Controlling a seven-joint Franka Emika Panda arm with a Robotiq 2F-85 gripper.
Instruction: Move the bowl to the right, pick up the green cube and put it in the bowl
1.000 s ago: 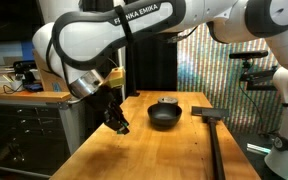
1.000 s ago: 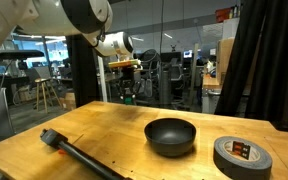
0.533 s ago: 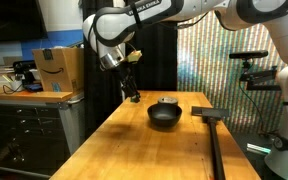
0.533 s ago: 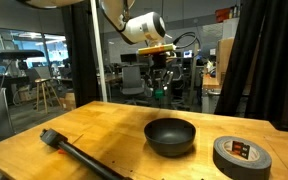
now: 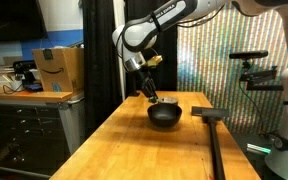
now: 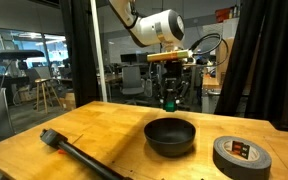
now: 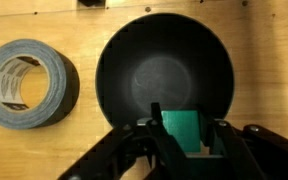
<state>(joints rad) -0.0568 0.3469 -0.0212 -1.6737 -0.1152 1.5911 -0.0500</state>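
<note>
My gripper is going to release the green cube on the bottom of the black bowl (image 5: 166,112) (image 7: 166,84), close to the middle of the bowl, and leave it there.
The glossy black bowl (image 5: 165,116) sits on the wooden table; it shows in both exterior views and in the middle of the wrist view (image 7: 164,70). My gripper (image 7: 187,132) is shut on the green cube (image 7: 184,130) and holds it in the air over the rim of the bowl. In both exterior views the gripper (image 5: 150,97) (image 6: 170,102) hangs above the bowl, with the green cube (image 6: 170,103) between its fingers.
A roll of grey tape (image 6: 242,155) (image 7: 26,83) lies next to the bowl. A long-handled black tool (image 5: 210,128) (image 6: 79,157) lies on the table. A cardboard box (image 5: 58,68) stands on a side counter. A black curtain (image 6: 269,60) hangs behind.
The arm has swung across the table with the green cube in its grip, from far off to one side to a spot just above the bowl. The bowl has not moved.
</note>
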